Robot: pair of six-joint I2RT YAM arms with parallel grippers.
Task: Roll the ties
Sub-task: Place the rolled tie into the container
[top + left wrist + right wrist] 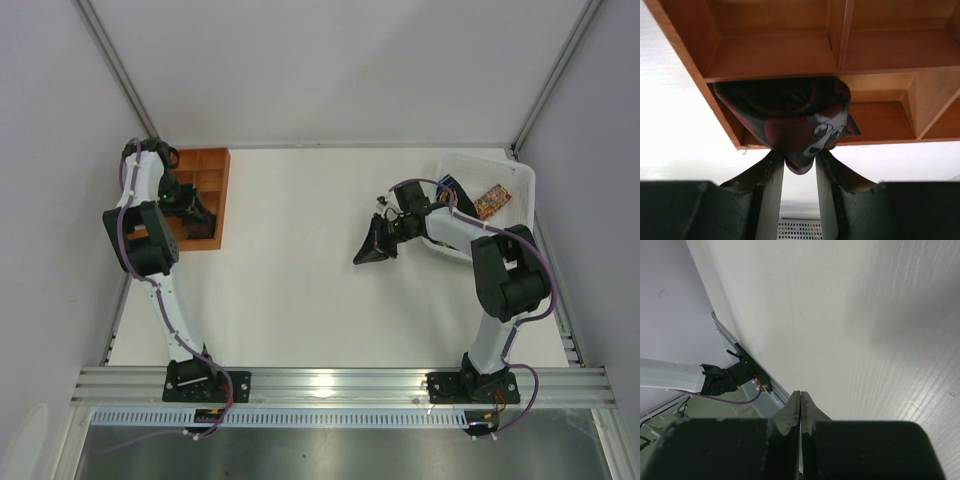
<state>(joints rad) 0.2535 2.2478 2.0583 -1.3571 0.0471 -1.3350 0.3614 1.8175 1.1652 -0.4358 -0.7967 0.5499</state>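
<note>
The rolled tie bulges over the tray's rim where my left gripper pinches its lower edge, so next I open, turn and grip the roll across its sides (785, 112).
A rolled dark maroon tie (785, 112) with a white-and-black patterned patch lies at the front edge of the orange compartment tray (775, 55). It sits partly in a front compartment and bulges out over the rim. My left gripper (800, 157) is closed on the roll's lower edge, with both fingertips pressing the fabric. In the top view the left gripper (198, 215) is over the tray (215, 165), and the tie shows beside it in the front right compartment. My right gripper (800, 395) is shut and empty, held above the bare table (372, 245).
A white bin (520, 180) stands at the back right, behind the right arm. It holds a multicoloured patterned tie (492, 202) and a darker one (447, 185). The tray sits against the left edge of the table.
</note>
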